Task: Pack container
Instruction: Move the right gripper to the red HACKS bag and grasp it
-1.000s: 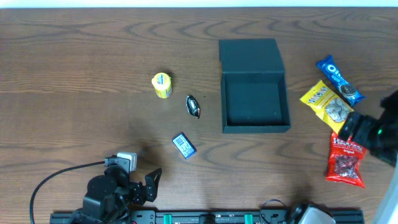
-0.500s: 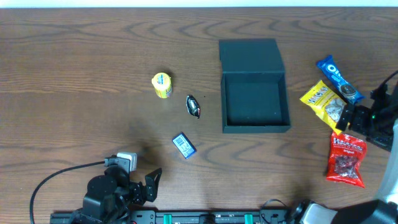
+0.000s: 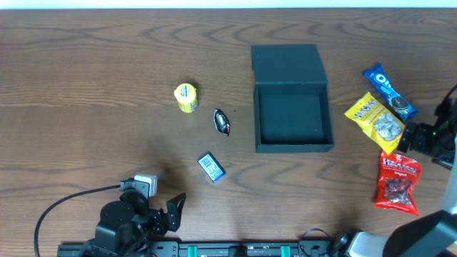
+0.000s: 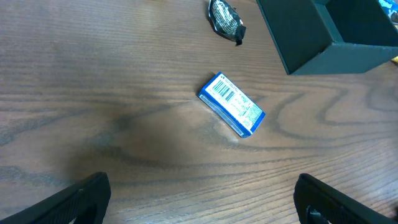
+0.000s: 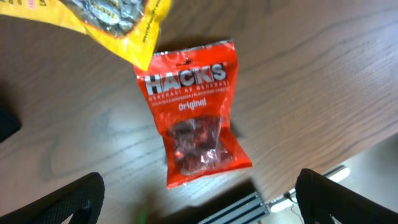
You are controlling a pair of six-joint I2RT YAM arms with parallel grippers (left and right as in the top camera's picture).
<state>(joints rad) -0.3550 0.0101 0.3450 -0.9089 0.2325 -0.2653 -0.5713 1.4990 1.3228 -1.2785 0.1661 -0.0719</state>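
The middle of the red Hacks bag (image 3: pixel 398 179) (image 5: pixel 195 121), just below the bag's white lettering, will be gripped by my right gripper.
The container (image 3: pixel 294 118) is a dark teal-black square box standing open, its flat lid (image 3: pixel 288 64) lying behind it; its corner shows in the left wrist view (image 4: pixel 323 31). My right gripper (image 3: pixel 413 139) is open and empty, hovering between the yellow snack bag (image 3: pixel 376 120) and the red Hacks bag (image 3: pixel 398 182). In the right wrist view the red bag (image 5: pixel 193 112) lies ahead of the open gripper (image 5: pixel 202 205), with the yellow bag (image 5: pixel 106 18) at the top. My left gripper (image 3: pixel 171 213) is open and empty at the front left, short of a small blue box (image 4: pixel 232 104).
A blue Oreo pack (image 3: pixel 389 91) lies at the far right. A yellow tub (image 3: pixel 186 98) and a dark foil-wrapped candy (image 3: pixel 223 122) lie left of the container. The small blue box (image 3: pixel 211 167) lies in front of them. The table's front edge and rail (image 5: pixel 249 205) are close below the right gripper.
My right arm has shifted up and toward the right edge, from over the red bag's top to beside it. The left arm and all the objects have not moved.
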